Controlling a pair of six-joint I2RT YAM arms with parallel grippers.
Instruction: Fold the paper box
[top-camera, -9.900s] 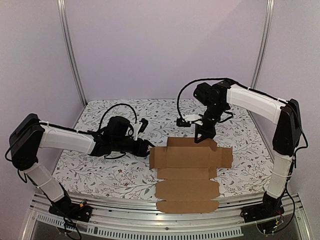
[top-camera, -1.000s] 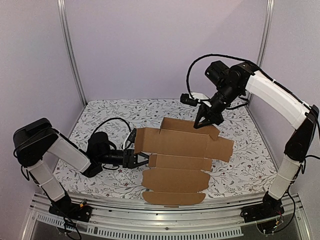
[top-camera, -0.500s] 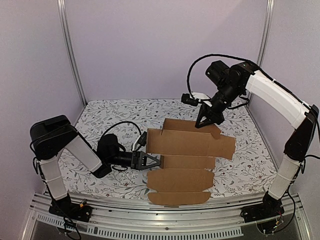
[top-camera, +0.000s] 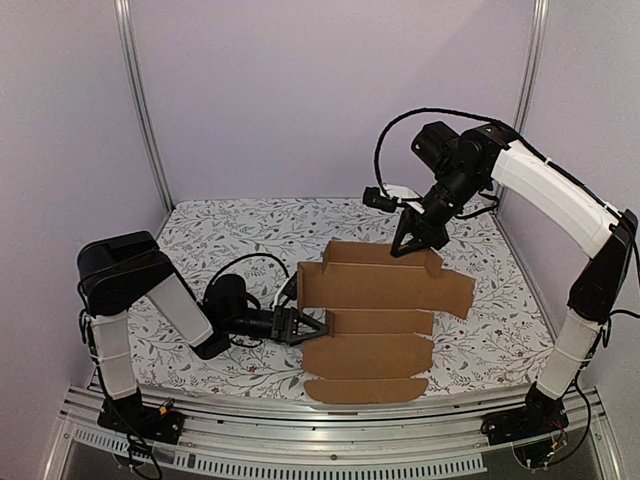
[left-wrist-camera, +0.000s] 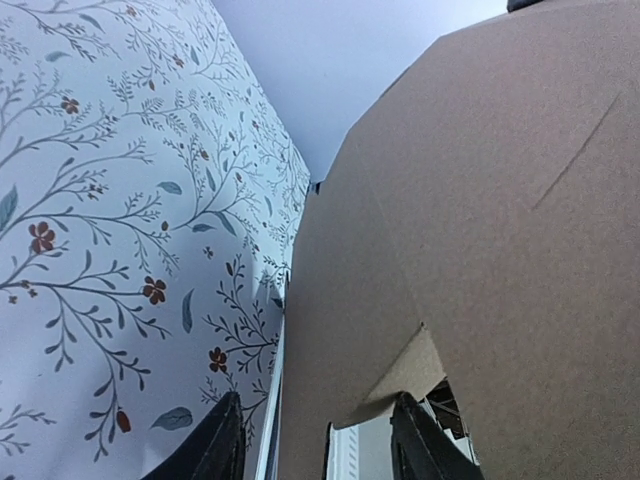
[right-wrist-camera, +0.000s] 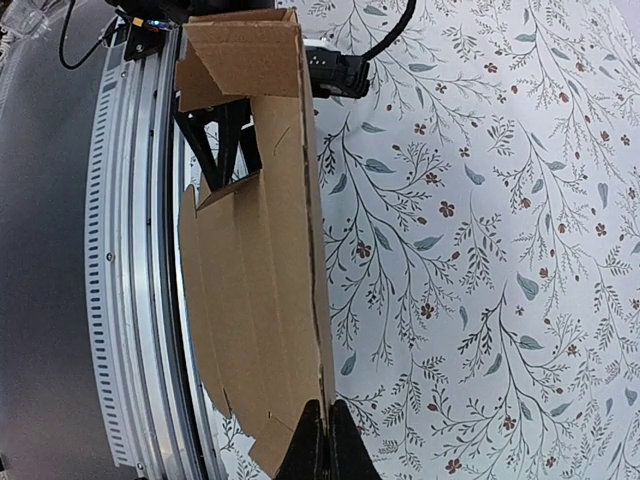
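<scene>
I see the side flap's bent corner tab between my left gripper's open fingers; next I will draw them back off the tab, then bring them in to it again and close them.
The paper box (top-camera: 380, 290) is a brown die-cut cardboard sheet in the middle of the floral table. Its near panels hang in the air and its far panel is lifted at an angle. My right gripper (top-camera: 408, 246) is shut on the far edge and holds it up; in the right wrist view the fingertips (right-wrist-camera: 313, 445) pinch the cardboard (right-wrist-camera: 255, 280). My left gripper (top-camera: 306, 327) is just above the table at the sheet's left edge. It is open, with the cardboard (left-wrist-camera: 480, 220) edge between its fingers (left-wrist-camera: 225, 445).
A floral cloth (top-camera: 230, 230) covers the table. A metal rail (top-camera: 300, 445) runs along the near edge, also in the right wrist view (right-wrist-camera: 130, 250). Upright frame posts (top-camera: 140, 100) stand at the back corners. Purple walls close the back and sides.
My left gripper has moved right, above the table, to the sheet's left edge. The sheet has shifted right and its far panel stands steeper. About ten seconds ago it was already held up, but lower.
</scene>
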